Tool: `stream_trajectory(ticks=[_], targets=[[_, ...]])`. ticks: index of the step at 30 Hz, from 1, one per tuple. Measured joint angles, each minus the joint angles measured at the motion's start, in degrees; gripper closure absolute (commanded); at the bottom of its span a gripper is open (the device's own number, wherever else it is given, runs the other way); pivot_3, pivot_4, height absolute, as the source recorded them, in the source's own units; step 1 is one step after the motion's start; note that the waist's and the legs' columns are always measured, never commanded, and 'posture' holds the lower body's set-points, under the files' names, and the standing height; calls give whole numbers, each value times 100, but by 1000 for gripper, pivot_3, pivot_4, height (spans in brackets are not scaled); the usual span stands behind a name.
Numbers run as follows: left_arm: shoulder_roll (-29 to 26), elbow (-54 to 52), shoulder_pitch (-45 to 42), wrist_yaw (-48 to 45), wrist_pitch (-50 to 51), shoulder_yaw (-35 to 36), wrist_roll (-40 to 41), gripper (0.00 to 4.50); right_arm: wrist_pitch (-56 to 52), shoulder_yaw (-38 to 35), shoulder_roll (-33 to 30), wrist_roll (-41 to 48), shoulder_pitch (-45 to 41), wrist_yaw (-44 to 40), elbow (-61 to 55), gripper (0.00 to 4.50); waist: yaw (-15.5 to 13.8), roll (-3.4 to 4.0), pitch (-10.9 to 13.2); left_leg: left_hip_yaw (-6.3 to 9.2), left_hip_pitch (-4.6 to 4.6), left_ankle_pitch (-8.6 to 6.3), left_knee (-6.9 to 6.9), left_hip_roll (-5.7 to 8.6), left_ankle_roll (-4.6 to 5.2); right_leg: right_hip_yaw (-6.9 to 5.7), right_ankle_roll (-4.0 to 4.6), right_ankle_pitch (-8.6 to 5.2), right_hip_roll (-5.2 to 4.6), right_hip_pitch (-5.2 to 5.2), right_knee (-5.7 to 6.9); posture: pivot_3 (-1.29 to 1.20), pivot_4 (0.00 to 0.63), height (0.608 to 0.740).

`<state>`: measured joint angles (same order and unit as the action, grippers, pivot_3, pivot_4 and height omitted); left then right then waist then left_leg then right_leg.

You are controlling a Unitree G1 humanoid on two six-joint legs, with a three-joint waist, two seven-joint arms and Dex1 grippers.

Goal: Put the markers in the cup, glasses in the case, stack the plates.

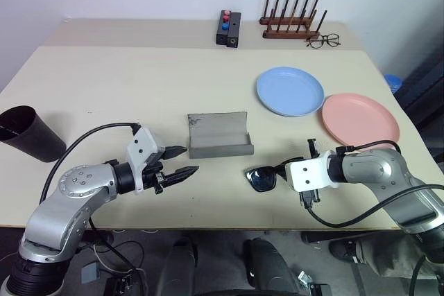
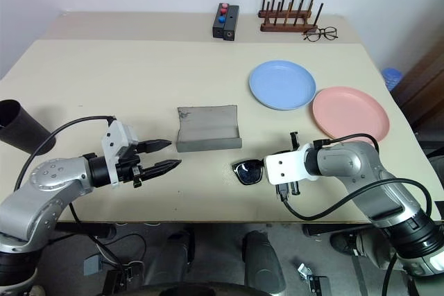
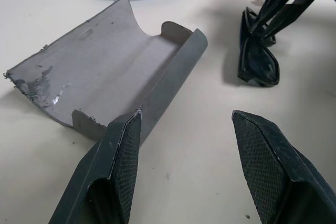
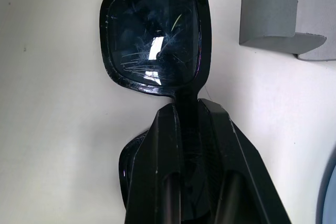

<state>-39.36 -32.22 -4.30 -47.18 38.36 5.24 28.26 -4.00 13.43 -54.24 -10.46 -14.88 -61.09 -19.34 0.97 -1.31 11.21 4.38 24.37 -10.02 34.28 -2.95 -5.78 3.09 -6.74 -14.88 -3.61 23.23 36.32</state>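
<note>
My right gripper should set the glasses down lengthwise in the grey case's hollow (image 1: 222,141), just behind the low front edge of the case.
The black sunglasses, the glasses (image 1: 262,177), lie on the table near its front edge, right of the open grey case (image 1: 218,135). My right gripper (image 4: 186,109) is shut on the glasses at the bridge between the lenses. My left gripper (image 1: 182,161) is open just left of the case's front corner, holding nothing. The dark cup (image 1: 28,133) lies tilted at the far left. The light blue plate (image 1: 290,91) and the pink plate (image 1: 360,118) sit side by side at the right, touching at the rims. The markers are out of view.
At the back of the table stand a black box with red and blue buttons (image 1: 228,29) and a wooden rack (image 1: 291,24). Thin clear eyeglasses (image 1: 323,41) lie beside the rack. Cables hang from both arms.
</note>
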Motion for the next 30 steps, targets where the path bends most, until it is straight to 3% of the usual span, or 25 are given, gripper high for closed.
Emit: stream_trajectory(ticks=[6, 10, 17, 23, 30], targets=[[-14, 25, 95, 103, -50, 58, -5, 1688, -5, 0, 33, 22, -104, -18, 40, 4485, 12, 1, 0, 0, -2, 0, 0, 0, 0, 0, 2, 1, 0, 0, 0, 0, 150, 738], [-20, 337, 208, 169, -279, 390, -22, 1688, -705, -75, 247, 433, -559, -145, -193, 4485, 24, 4, 1, 0, -2, 0, 0, -1, 0, 0, 3, 2, 1, 2, 2, 0, 150, 738], [-23, 849, 802, 132, -907, 917, -165, 1688, -2188, 185, 1113, 881, -2051, -110, -708, 4485, 6, 5, 0, 0, 0, 0, -3, -2, 0, -1, 4, 3, 0, 6, 0, 0, 150, 738], [-39, 944, 954, 120, -1176, 902, -302, 1688, -2458, 971, 2000, 541, -3091, 180, -188, 4485, 9, 5, 0, -2, 2, 0, -4, -2, -2, -1, 9, 6, 0, 11, 0, 0, 150, 738], [67, 954, 1082, 193, -1276, 899, -293, 1688, -2594, 1336, 2829, 271, -3403, 683, 863, 4485, 16, 6, 0, -2, 3, 1, -12, -2, -2, -1, 8, 6, 2, 15, 1, 0, 150, 738]])
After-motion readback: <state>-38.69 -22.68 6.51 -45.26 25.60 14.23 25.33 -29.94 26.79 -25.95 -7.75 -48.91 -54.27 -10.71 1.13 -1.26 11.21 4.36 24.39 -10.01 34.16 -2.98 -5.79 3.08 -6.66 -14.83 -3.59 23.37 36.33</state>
